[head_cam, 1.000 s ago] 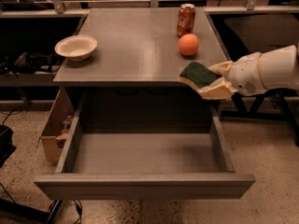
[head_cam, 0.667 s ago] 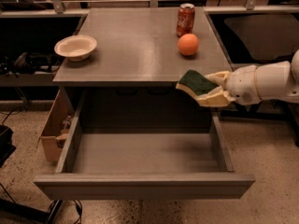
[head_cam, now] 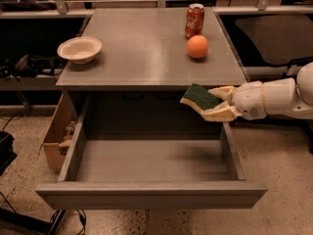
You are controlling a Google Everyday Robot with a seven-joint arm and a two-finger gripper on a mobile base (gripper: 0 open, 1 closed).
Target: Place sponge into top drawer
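Note:
Next, my gripper releases the sponge on the middle of the top drawer's bare bottom (head_cam: 161, 149).
The sponge (head_cam: 201, 96), dark green on top with a yellow underside, is held in my gripper (head_cam: 215, 103), which is shut on it. The gripper reaches in from the right on a white arm (head_cam: 276, 99). It holds the sponge tilted above the right rear part of the top drawer (head_cam: 151, 161), just below the front edge of the cabinet top. The drawer is pulled fully out; it is a wide, shallow grey box and its floor is bare.
On the grey cabinet top (head_cam: 142, 48) stand a white bowl (head_cam: 79, 49) at left, an orange (head_cam: 197, 46) and a red soda can (head_cam: 194, 20) at right. A cardboard box (head_cam: 56, 133) sits on the floor left of the drawer.
The gripper with the sponge has moved down, with hardly any sideways motion, over the drawer's right rear part.

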